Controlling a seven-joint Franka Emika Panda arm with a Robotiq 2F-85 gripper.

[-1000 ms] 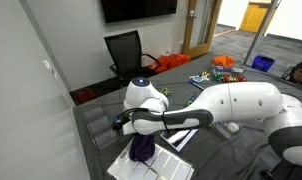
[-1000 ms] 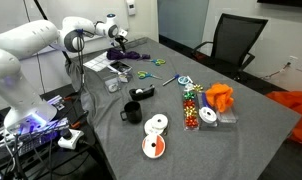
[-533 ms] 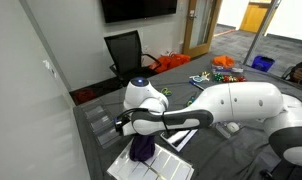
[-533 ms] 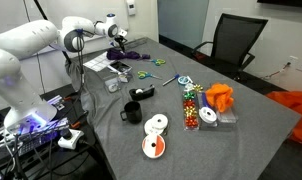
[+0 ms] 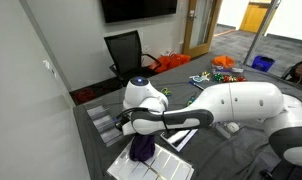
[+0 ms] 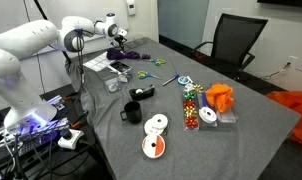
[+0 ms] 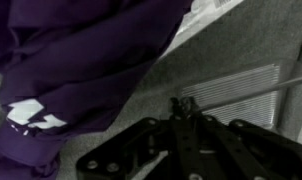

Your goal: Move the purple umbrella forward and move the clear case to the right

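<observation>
Next, I need to lift the clear case off the grey table [image 5: 135,106] and carry it to my right; it's too early to let go of it.
The purple umbrella [image 7: 71,60] lies as a dark folded bundle, filling the upper left of the wrist view. In both exterior views the purple umbrella [image 5: 141,148] [image 6: 134,54] rests partly on a white tray [image 5: 156,163]. My gripper [image 7: 181,105] is shut just beside it, over the grey table. Its fingertips meet on the thin edge of the clear case. In an exterior view my gripper [image 5: 119,124] sits at the bundle's far end. A small clear object [image 6: 113,85], not the clear case, stands nearer the table's middle.
The ribbed surface [image 7: 236,90] of the clear case lies right by the fingertips. A flat black-framed device [image 6: 121,68], scissors [image 6: 151,74], a black mug [image 6: 132,112], disc spools [image 6: 155,135] and a clear box of gift bows [image 6: 192,105] dot the table. An office chair [image 6: 231,45] stands behind.
The gripper's fingers have drawn together. The arm and the umbrella stay where they were.
</observation>
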